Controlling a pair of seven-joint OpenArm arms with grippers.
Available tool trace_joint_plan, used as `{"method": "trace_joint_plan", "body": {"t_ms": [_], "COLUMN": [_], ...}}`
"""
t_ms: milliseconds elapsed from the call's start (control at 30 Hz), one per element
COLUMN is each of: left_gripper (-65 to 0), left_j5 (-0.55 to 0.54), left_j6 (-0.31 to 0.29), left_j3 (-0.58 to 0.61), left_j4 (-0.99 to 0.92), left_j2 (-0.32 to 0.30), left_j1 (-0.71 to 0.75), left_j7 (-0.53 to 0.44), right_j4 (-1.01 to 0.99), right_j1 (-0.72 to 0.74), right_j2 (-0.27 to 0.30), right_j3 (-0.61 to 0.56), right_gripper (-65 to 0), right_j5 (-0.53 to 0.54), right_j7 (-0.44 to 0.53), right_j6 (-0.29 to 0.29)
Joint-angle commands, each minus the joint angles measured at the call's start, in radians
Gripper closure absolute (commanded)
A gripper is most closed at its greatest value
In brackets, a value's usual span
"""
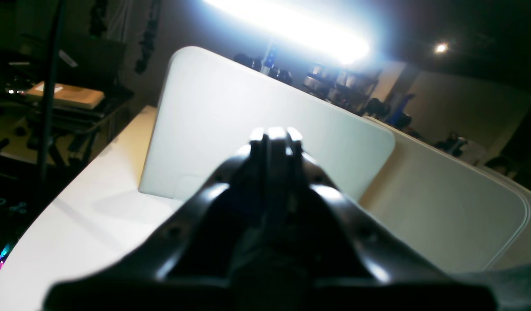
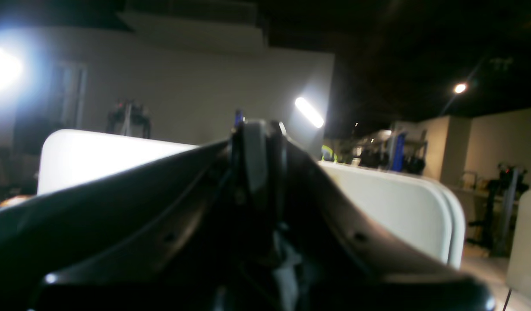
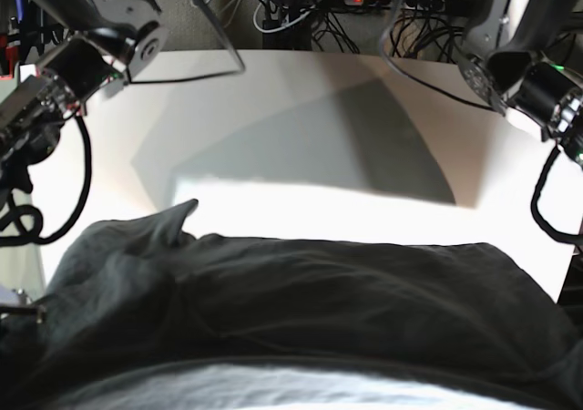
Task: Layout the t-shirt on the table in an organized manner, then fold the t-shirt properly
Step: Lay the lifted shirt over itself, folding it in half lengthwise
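I should release the corner of the dark grey t-shirt from my left gripper onto the white table, at a spot inward from the table's near side edge [image 3: 461,309].
The dark grey t-shirt [image 3: 301,310] fills the near part of the base view, spread wide with a fairly straight far edge and a raised bump at its left. Beyond it lies the bare white table [image 3: 301,109]. Neither gripper shows in the base view. In the left wrist view my left gripper [image 1: 274,136] is shut, pointing level over the table [image 1: 75,224], and a strip of the grey t-shirt [image 1: 507,285] shows at the lower right corner. My right gripper [image 2: 259,129] is shut too. The right wrist view shows cloth between the fingertips.
White boards stand upright beyond both grippers [image 1: 248,121] [image 2: 399,203]. My two arms reach in at the far corners of the table [image 3: 91,46] [image 3: 528,73]. Cables and a power strip [image 3: 364,0] lie past the far edge. A white board [image 2: 524,242] stands at the right.
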Motion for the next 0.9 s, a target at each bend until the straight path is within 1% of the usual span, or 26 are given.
{"method": "trace_joint_plan", "body": {"t_ms": [0, 67, 167, 267, 333, 433, 500, 567, 633, 700, 733, 767, 867], "left_gripper": [-0.4, -0.4, -0.4, -0.4, -0.4, -0.4, -0.4, -0.4, -0.4, -0.4, -0.4, -0.4, -0.4], "left_j5": [-0.012, -0.014, -0.014, -0.008, -0.008, 0.002, 0.025, 0.052, 0.081, 0.121, 0.14, 0.161, 0.23], "left_j6": [0.003, 0.003, 0.003, 0.003, 0.003, 0.003, 0.003, 0.003, 0.003, 0.003, 0.003, 0.003, 0.003], "left_j3": [0.003, 0.003, -0.003, -0.003, -0.003, -0.005, 0.005, 0.031, 0.091, 0.146, 0.172, 0.198, 0.259], "left_j4": [0.014, 0.014, 0.014, 0.014, 0.012, 0.006, -0.008, -0.009, -0.012, -0.032, -0.049, -0.072, -0.157], "left_j2": [-0.011, -0.007, 0.024, 0.032, 0.036, 0.059, 0.061, 0.059, 0.033, 0.006, -0.003, -0.005, -0.016], "left_j1": [-0.024, -0.018, 0.016, 0.036, 0.071, 0.122, 0.168, 0.212, 0.243, 0.266, 0.269, 0.271, 0.266], "left_j7": [-0.021, -0.021, -0.021, -0.021, -0.021, -0.033, -0.107, -0.197, -0.283, -0.354, -0.383, -0.414, -0.487], "right_j4": [0.018, 0.02, 0.02, 0.017, 0.014, -0.017, -0.057, -0.097, -0.151, -0.21, -0.235, -0.267, -0.373], "right_j1": [0.027, 0.033, 0.033, 0.022, -0.008, -0.07, -0.091, -0.099, -0.093, -0.083, -0.068, -0.051, -0.001], "right_j2": [0.011, 0.011, 0.011, 0.011, 0.009, -0.002, -0.025, -0.025, -0.025, -0.022, -0.011, 0.001, 0.014], "right_j3": [0.001, 0.002, 0.002, 0.002, 0.005, 0.016, 0.016, 0.016, 0.016, 0.01, 0.007, 0.007, 0.005], "right_gripper": [0.0, 0.0, 0.0, 0.0, 0.0, 0.0, 0.0, 0.0, 0.0, 0.0, 0.0, 0.0, 0.0], "right_j5": [0.015, 0.015, 0.015, 0.014, 0.012, 0.014, 0.014, 0.014, 0.014, 0.014, 0.014, 0.014, 0.012], "right_j7": [0.031, 0.031, 0.031, 0.025, 0.023, 0.023, 0.033, 0.033, 0.034, 0.034, 0.034, 0.026, 0.025], "right_j6": [-0.008, -0.008, -0.008, -0.008, -0.008, -0.008, -0.008, -0.008, -0.008, -0.008, -0.008, -0.008, -0.008]}}
